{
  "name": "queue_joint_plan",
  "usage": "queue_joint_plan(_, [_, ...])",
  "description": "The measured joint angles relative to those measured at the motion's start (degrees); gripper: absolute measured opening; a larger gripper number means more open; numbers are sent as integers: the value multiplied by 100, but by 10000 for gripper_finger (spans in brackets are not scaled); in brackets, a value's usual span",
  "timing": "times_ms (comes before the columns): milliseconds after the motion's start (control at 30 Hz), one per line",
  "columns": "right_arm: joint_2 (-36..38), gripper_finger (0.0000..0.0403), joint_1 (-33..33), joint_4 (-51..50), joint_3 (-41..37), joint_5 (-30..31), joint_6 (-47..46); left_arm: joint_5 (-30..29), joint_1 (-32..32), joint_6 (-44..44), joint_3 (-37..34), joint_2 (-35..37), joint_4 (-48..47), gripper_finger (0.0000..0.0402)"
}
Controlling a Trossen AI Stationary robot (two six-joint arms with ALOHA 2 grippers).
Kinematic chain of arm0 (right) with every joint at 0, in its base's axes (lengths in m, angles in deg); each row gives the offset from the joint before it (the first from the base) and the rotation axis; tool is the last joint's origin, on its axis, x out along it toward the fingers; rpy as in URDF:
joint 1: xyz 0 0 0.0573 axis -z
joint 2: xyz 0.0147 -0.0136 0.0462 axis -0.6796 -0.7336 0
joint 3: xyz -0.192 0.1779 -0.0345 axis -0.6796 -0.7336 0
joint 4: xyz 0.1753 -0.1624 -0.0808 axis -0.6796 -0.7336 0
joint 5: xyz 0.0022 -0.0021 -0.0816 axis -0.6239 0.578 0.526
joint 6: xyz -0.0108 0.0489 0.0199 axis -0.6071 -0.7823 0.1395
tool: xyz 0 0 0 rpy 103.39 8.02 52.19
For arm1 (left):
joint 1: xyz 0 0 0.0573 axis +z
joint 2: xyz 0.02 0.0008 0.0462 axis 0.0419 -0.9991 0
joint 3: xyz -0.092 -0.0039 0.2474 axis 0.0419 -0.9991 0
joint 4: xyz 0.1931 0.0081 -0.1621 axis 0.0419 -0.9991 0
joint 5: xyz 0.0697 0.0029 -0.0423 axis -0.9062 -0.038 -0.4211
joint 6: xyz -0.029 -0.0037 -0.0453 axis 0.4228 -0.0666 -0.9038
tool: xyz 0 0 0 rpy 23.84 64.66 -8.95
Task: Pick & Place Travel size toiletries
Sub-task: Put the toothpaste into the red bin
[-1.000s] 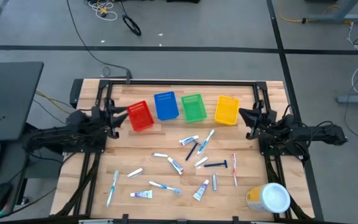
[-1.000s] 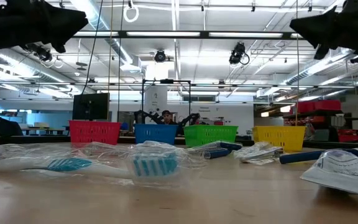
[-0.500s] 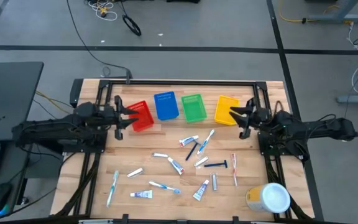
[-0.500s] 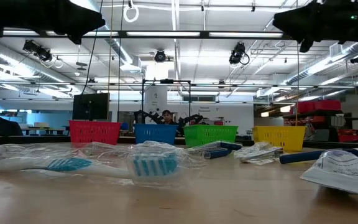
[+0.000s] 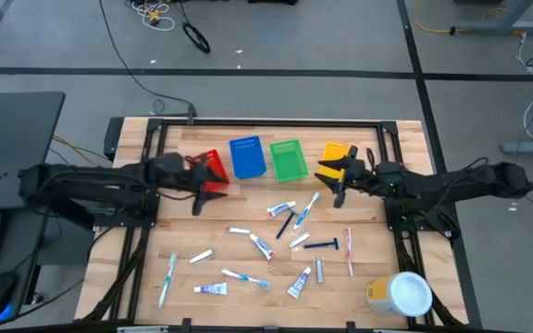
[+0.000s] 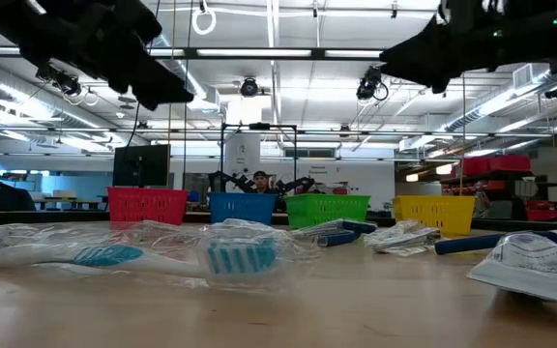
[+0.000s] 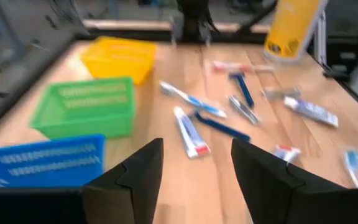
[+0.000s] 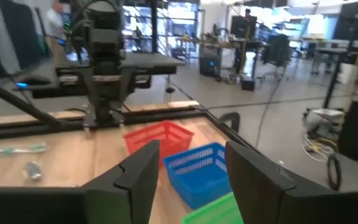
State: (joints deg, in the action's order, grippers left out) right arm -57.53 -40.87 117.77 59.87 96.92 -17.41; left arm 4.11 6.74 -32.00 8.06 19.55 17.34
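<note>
The white cap of the toothpaste tube (image 5: 254, 238) at the middle of the table points toward the red bin, and my left gripper will take hold of it next.
The travel size toiletries lie loose on the wooden table's middle and near part: toothpaste tubes (image 5: 281, 209), toothbrushes (image 5: 168, 279) and dark razors (image 5: 322, 245). No gripper touches them. My left gripper (image 5: 198, 190) hangs open above the red bin's (image 5: 213, 168) near side; in its wrist view (image 7: 194, 168) nothing is between the fingers. My right gripper (image 5: 333, 183) hangs open beside the yellow bin (image 5: 339, 155), also holding nothing (image 8: 188, 168). Both point toward the table's middle.
Red, blue (image 5: 247, 157), green (image 5: 289, 160) and yellow bins stand in a row along the far side. A yellow tub with a white lid (image 5: 401, 294) stands at the near right corner. A metal frame (image 5: 266, 123) runs along the table's far edge.
Both arms have stretched out from the table's sides toward its middle. My left gripper has gone toward the right edge and tipped downward over the red bin. My right gripper has gone toward the left edge, past the yellow bin. The toiletries have not moved.
</note>
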Motion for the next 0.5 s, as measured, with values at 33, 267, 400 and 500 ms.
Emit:
queue_joint_plan(33, [-76, 196, 31, 0, 16, 2, -25, 26, -54, 0, 0, -176, 95, 200])
queue_joint_plan(267, [-323, 197, 280, 16, 19, 1, -256, 40, -429, -114, 0, -1271, 1075, 196])
queue_joint_plan(400, [-328, 197, 396, 20, 19, 2, -256, 41, -580, -299, 0, -1777, 1458, 199])
queue_joint_plan(500, [-328, 197, 485, 3, 19, -6, -256, 41, -687, -322, 61, -2174, 1548, 197])
